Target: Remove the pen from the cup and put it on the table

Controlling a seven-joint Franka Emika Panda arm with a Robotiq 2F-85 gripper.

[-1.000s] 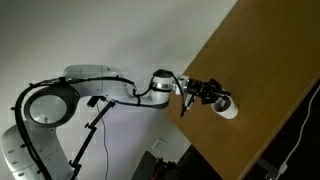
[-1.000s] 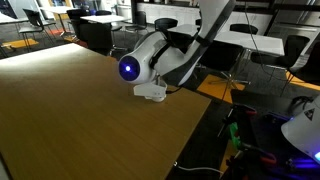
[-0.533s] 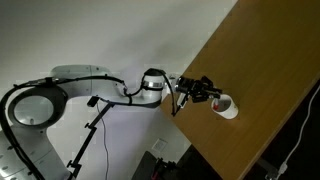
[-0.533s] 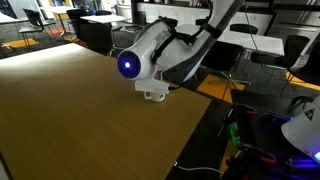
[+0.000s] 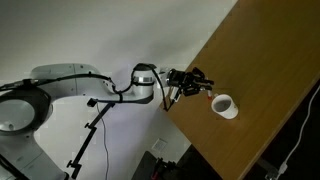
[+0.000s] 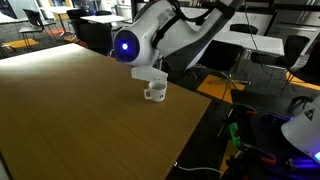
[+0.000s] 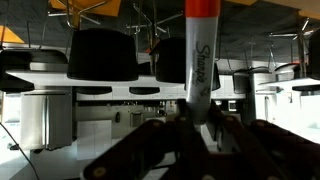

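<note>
Next, I let go of the pen with my gripper on the brown table (image 5: 194, 96) between the white cup and the edge nearest my arm. The pen is now held over the table, just beside the cup.
My gripper (image 7: 193, 112) is shut on the pen (image 7: 200, 62), a grey-white marker with a red end that sticks out past the dark jaws in the wrist view. The small white cup (image 5: 225, 106) stands on the brown wooden table (image 5: 265, 70) near its edge. My gripper (image 5: 192, 82) hangs over the table, just beside the cup. The cup (image 6: 153, 93) also shows under my wrist in an exterior view, on the table (image 6: 70, 115). The pen is small but shows in one of the exterior views.
The table edge (image 6: 200, 110) runs right beside the cup. Beyond it are black office chairs (image 6: 98, 32) and desks (image 6: 255, 35). A white object (image 6: 303, 130) sits low at the side. A black stand (image 5: 92, 135) is under the arm.
My gripper has drawn back from over the cup with the pen in it. The cup, covered by the gripper before, now stands in full view.
</note>
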